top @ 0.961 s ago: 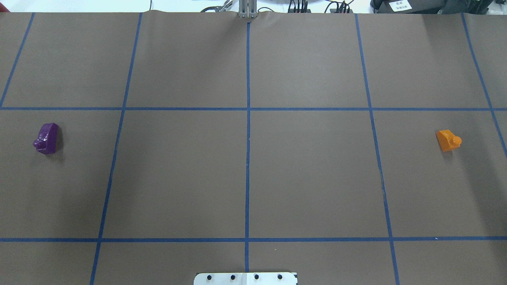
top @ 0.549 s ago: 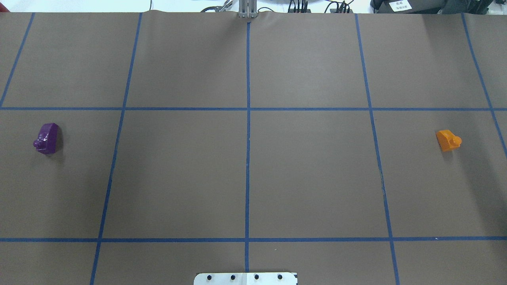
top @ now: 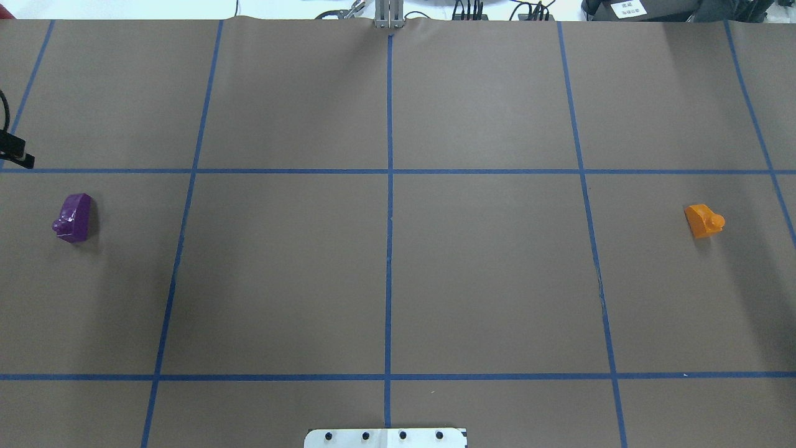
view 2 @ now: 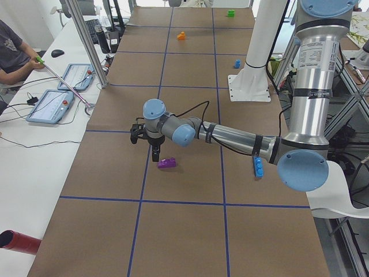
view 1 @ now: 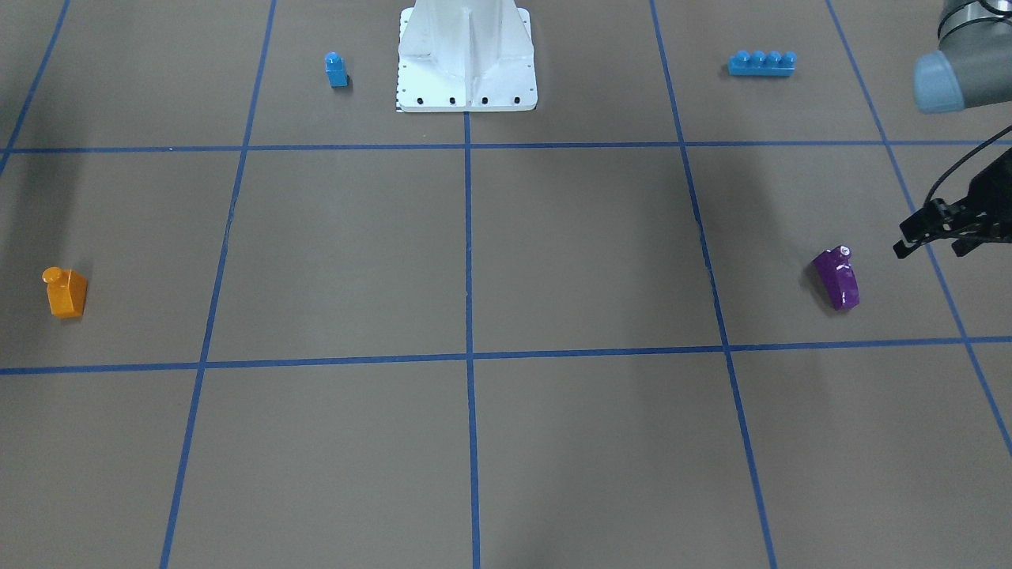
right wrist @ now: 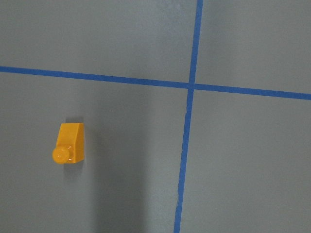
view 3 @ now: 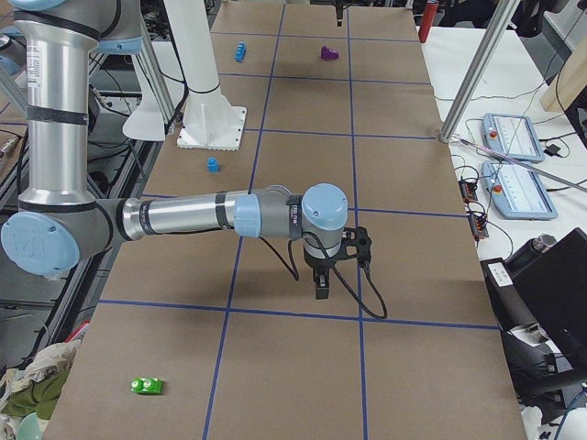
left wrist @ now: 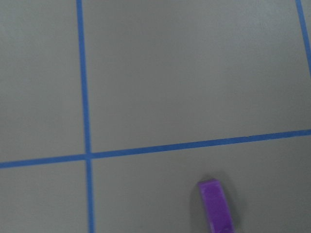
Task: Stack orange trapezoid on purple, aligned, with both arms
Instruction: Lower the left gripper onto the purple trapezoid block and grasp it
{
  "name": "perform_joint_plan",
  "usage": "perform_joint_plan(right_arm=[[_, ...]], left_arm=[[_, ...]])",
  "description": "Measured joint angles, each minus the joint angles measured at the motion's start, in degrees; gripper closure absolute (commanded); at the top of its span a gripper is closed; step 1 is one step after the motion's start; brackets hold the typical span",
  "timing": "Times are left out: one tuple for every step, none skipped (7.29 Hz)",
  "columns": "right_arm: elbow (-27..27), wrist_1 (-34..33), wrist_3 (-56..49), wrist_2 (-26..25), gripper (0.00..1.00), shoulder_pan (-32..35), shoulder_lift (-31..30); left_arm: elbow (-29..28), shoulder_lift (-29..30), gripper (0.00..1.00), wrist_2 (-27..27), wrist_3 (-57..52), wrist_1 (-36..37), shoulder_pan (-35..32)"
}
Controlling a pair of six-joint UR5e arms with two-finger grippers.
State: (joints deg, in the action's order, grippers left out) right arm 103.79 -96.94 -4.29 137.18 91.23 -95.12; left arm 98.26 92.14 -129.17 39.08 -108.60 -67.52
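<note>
The left gripper should close on the stud-side half [view 1: 835, 270] of the purple block, so its plain end stays free.
The purple block [top: 73, 218] lies on the brown table at my far left; it also shows in the front view [view 1: 838, 276] and at the left wrist view's bottom edge [left wrist: 217, 206]. The orange trapezoid [top: 704, 221] sits at my far right, stud toward the table's end, and shows in the right wrist view [right wrist: 70, 143]. My left gripper [view 2: 155, 154] hangs above the table just beside the purple block; only part shows in the front view [view 1: 921, 235], and I cannot tell its state. My right gripper [view 3: 321, 286] hangs over the right end; I cannot tell its state.
A small blue single-stud block [view 1: 336, 69] and a long blue four-stud brick [view 1: 761, 63] lie near the white robot base [view 1: 466, 55]. A green block [view 3: 147, 386] lies at the table's right end. Operators' tablets [view 2: 57, 107] lie on the side desk.
A black part of my left arm has come into the overhead view at the left edge, above the purple block. Both blocks have stayed in place.
</note>
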Motion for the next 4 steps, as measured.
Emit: perform_joint_plan(right_arm=[[-0.04,0.00,0.04,0.47,0.00,0.00,0.02],[-0.06,-0.01,0.06,0.86,0.00,0.00,0.05],[-0.07,-0.05,0.09,1.14,0.00,0.00,0.08],[-0.07,-0.07,0.13,1.27,0.00,0.00,0.12]], left_arm=[[-0.21,-0.68,0.00,3.87,4.75,-2.20,4.04],[-0.67,-1.03,0.00,6.83,7.92,-3.52,7.15],[-2.28,-1.15,0.00,8.12,9.36,-5.68,8.70],[-5.22,-1.02,0.00,8.61,10.05,-9.42,9.39]])
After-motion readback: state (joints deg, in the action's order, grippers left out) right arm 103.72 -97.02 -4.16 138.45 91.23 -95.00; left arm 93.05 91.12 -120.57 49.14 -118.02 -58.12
